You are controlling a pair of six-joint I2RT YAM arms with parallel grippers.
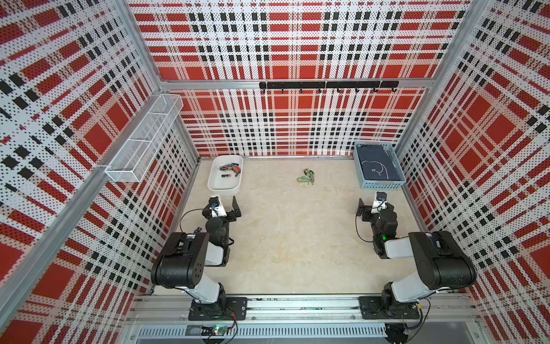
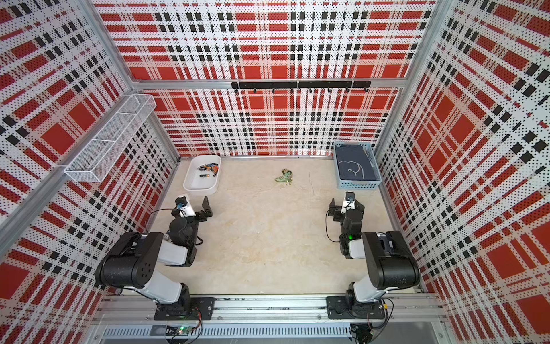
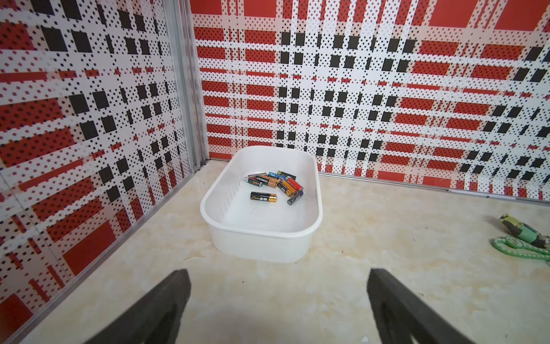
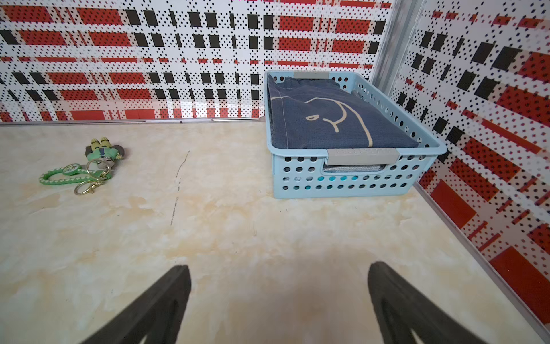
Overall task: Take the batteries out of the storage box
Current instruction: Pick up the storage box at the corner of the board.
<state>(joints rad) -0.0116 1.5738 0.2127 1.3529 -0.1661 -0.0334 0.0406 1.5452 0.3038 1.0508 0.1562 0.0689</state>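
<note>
Next, the left gripper closes on the middle of the storage box's long rim [image 1: 241, 174] [image 3: 319, 197], on the side that faces the green beaded trinket.
The storage box [image 1: 223, 187] [image 2: 200, 187] is a white tray with low walls in the far left corner of the table. Several batteries [image 1: 230, 169] [image 2: 209, 168] lie piled at its far end, and one black-and-gold battery [image 3: 263, 196] lies apart, nearer its middle. My left gripper [image 1: 226, 205] [image 3: 279, 275] hovers just short of the box's near wall [image 3: 262, 247], open and holding nothing. My right gripper [image 1: 374, 205] [image 4: 279, 268] is at the right side of the table, open and empty, facing the light-blue basket.
A light-blue lattice basket [image 1: 379, 184] [image 4: 351, 181] with dark folded cloth stands in the far right corner. A green beaded trinket [image 1: 306, 177] [image 4: 89, 169] lies at the back middle. A white wire-mesh shelf [image 1: 143, 140] hangs on the left wall. A black hook rail [image 1: 327, 85] runs along the back wall.
</note>
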